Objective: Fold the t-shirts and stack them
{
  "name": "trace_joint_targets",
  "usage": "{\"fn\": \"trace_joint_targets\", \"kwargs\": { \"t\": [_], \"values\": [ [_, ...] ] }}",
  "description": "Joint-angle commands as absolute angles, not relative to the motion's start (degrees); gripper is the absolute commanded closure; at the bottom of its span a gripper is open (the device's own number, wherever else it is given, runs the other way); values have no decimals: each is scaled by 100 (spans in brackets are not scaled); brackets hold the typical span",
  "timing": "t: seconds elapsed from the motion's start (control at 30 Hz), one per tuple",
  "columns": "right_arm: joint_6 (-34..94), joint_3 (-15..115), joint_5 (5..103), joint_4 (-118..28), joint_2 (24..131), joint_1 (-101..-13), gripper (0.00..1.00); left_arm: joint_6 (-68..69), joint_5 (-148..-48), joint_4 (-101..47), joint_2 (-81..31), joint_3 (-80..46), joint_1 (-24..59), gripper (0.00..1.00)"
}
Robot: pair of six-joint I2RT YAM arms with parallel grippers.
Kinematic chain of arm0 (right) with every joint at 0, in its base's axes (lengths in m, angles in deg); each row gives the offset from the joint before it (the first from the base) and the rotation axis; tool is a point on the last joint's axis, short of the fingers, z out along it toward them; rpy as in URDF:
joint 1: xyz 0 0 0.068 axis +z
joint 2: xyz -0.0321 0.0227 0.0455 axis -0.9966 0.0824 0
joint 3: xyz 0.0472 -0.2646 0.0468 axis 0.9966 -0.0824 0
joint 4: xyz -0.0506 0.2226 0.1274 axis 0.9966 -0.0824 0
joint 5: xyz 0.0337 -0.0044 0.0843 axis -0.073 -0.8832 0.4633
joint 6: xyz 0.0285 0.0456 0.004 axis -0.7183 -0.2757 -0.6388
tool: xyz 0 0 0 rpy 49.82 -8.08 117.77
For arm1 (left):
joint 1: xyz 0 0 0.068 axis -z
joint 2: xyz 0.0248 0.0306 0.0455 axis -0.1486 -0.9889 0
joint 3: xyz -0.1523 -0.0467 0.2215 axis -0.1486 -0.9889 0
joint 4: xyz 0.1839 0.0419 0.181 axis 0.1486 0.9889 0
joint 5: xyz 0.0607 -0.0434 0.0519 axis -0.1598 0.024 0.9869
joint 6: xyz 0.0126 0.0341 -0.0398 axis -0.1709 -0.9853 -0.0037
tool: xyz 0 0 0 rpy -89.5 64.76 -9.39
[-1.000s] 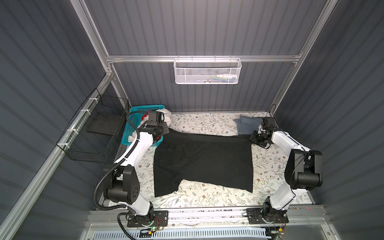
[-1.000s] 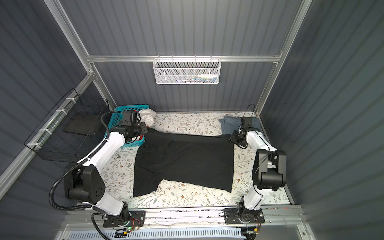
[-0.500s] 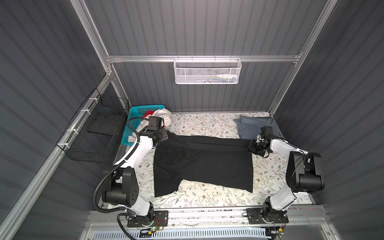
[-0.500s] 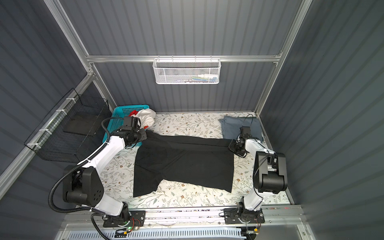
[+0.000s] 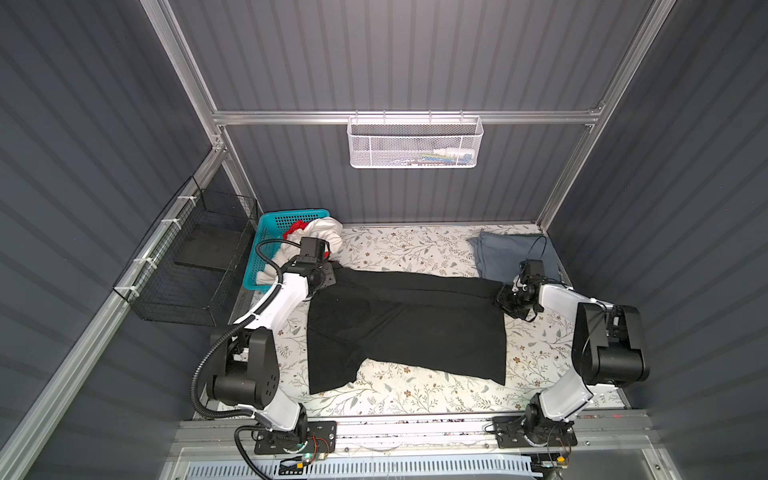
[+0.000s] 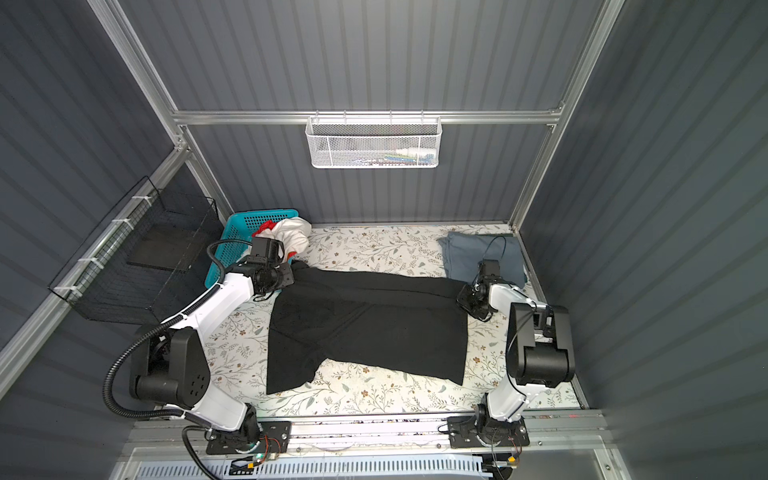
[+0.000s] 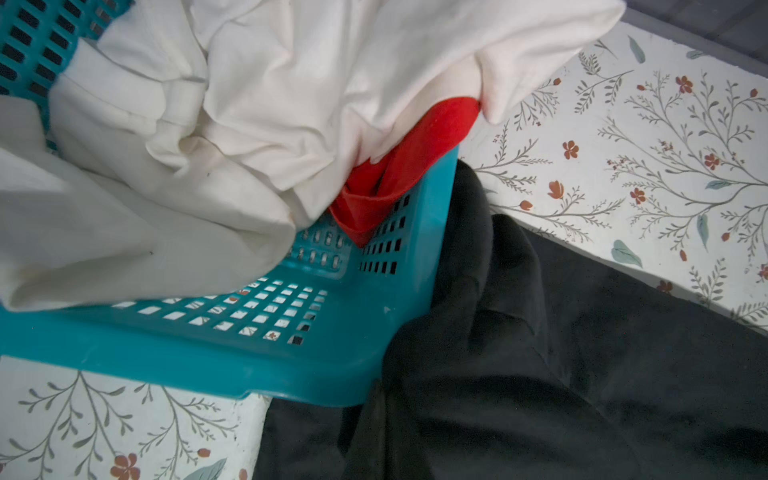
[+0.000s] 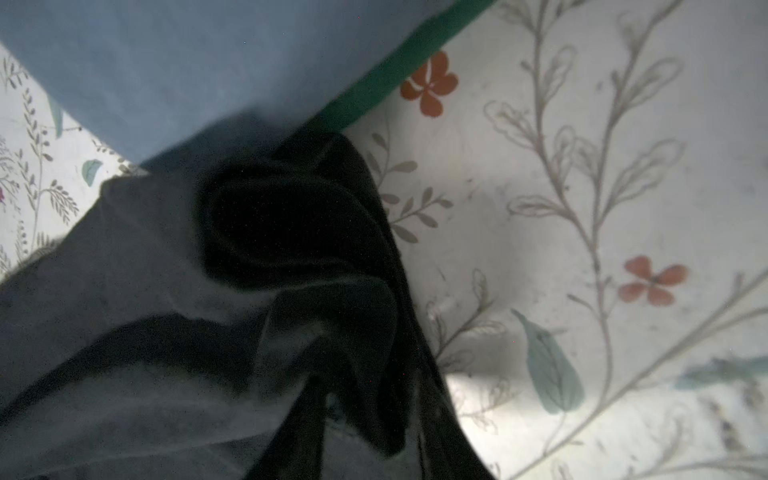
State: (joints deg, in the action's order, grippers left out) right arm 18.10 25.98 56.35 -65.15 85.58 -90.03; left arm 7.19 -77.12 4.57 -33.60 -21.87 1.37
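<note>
My right gripper needs to pinch the black t-shirt's loose fold (image 8: pixel 356 356) and pull it flat before folding on, because that shirt's far corner is bunched up beside the blue-grey t-shirt.
A large black t-shirt (image 5: pixel 407 328) (image 6: pixel 365 328) lies spread on the floral table. My left gripper (image 5: pixel 330 277) (image 6: pixel 291 276) sits at its far left corner beside the teal basket, shut on the black cloth (image 7: pixel 519 374). My right gripper (image 5: pixel 500 297) (image 6: pixel 462 299) is low at the far right corner. Its fingers stand apart, with bunched black cloth (image 8: pixel 291 232) between them. A folded blue-grey t-shirt (image 5: pixel 507 253) (image 8: pixel 187 62) lies at the back right. A white t-shirt (image 5: pixel 326 232) (image 7: pixel 249 104) and a red one (image 5: pixel 297 227) (image 7: pixel 395 178) are heaped in the basket.
The teal basket (image 5: pixel 291 214) (image 7: pixel 291 365) stands at the back left, touching the black shirt. A black wire basket (image 5: pixel 199 257) hangs on the left wall and a white mesh basket (image 5: pixel 415 143) on the back wall. A green edge (image 8: pixel 395 83) shows under the blue-grey shirt.
Both grippers came down and toward the front with the black shirt's far edge, which now lies lower on the table. The right gripper's fingers have parted.
</note>
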Motion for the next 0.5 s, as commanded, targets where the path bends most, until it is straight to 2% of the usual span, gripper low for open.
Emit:
{"fn": "trace_joint_targets", "kwargs": {
  "t": [0.0, 0.07, 0.2, 0.4, 0.47],
  "values": [
    [1871, 2654, 5702, -6580, 8377, -9053, 49, 673, -7611, 507, -3209, -2314, 68, 100],
    [1853, 2688, 5732, -6608, 8319, -9068, 45, 682, -7670, 497, -3242, -2339, 68, 100],
    [1813, 2708, 5742, -6599, 8277, -9081, 45, 708, -7742, 461, -3321, -2339, 68, 100],
    [1702, 2584, 5926, -6485, 8345, -9081, 56, 673, -7717, 457, -3389, -2271, 68, 100],
    [1650, 2503, 5918, -6424, 8354, -9081, 56, 673, -7720, 441, -3394, -2269, 68, 100]
  ]
}}
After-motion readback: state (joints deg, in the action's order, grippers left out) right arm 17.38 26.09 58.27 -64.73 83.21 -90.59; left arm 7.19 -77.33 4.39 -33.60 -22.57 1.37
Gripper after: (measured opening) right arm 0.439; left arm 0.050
